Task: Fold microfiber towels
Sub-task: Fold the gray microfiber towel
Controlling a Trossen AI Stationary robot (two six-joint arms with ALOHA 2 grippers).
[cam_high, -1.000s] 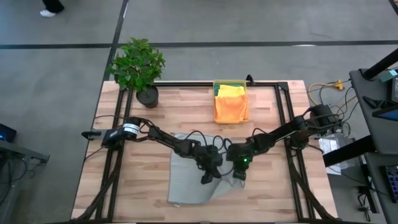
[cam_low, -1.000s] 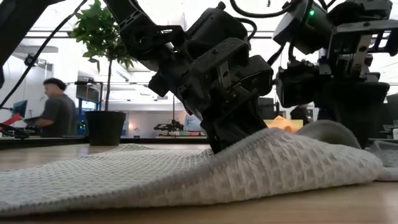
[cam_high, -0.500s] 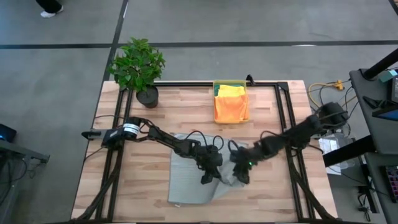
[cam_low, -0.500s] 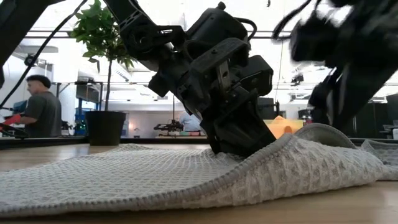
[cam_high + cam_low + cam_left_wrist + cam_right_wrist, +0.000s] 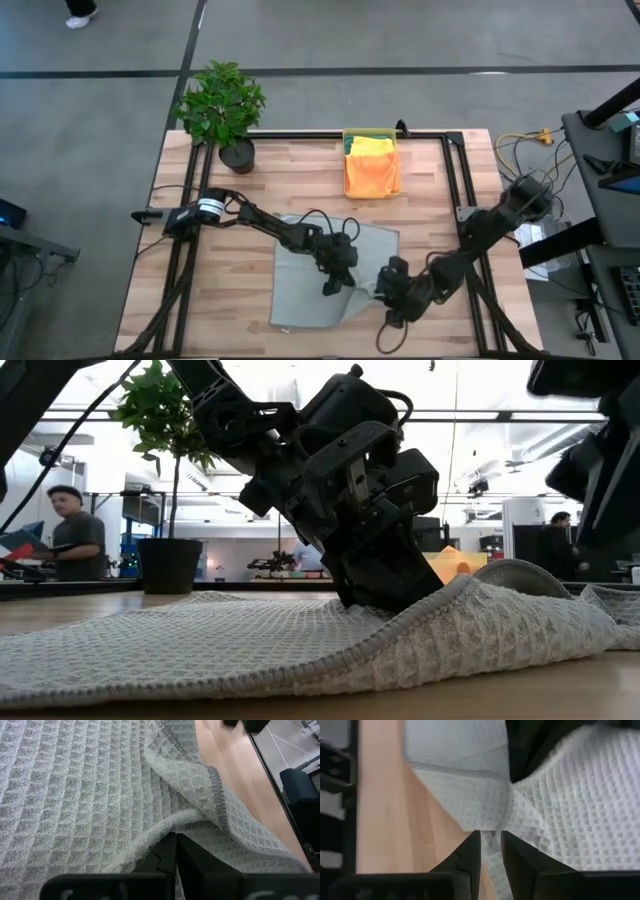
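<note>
The grey towel's near corner is folded in, so next I pinch the towel's corner tip [image 5: 493,833] with my right gripper and pull it out flat while my left gripper holds the towel down.
The light grey towel [image 5: 310,290] lies spread on the wooden table, with a raised fold near its right edge [image 5: 520,575]. My left gripper [image 5: 333,285] stands over that fold and is shut on it [image 5: 175,842]. My right gripper [image 5: 388,298] is at the towel's near right corner, raised above the cloth. Its fingers stand a narrow gap apart [image 5: 491,842] over the towel's edge and touch nothing I can see. The yellow towel [image 5: 372,148], the orange towel [image 5: 370,178] and the teal towel [image 5: 349,146] lie in the yellow bin [image 5: 370,131]. My left gripper pinches a raised fold of the grey towel [image 5: 167,825] between its two shut fingers, a little in from the towel's right hemmed edge [image 5: 216,795]. The fingers come from above, slanting down [image 5: 385,590]. The cloth rises in a ridge at the fingers; the rest lies on the table.
A potted plant [image 5: 222,105] stands at the far left corner. Black frame rails [image 5: 455,190] run along the table's sides. Bare wood shows left of the towel [image 5: 220,290] and at the far right. A person [image 5: 72,540] stands in the room behind.
My right gripper has risen off the towel's right part and gone quickly toward the table's near edge, a little to the right. The towel has kept its shape, and its far right corner now shows. My left gripper has kept its hold.
</note>
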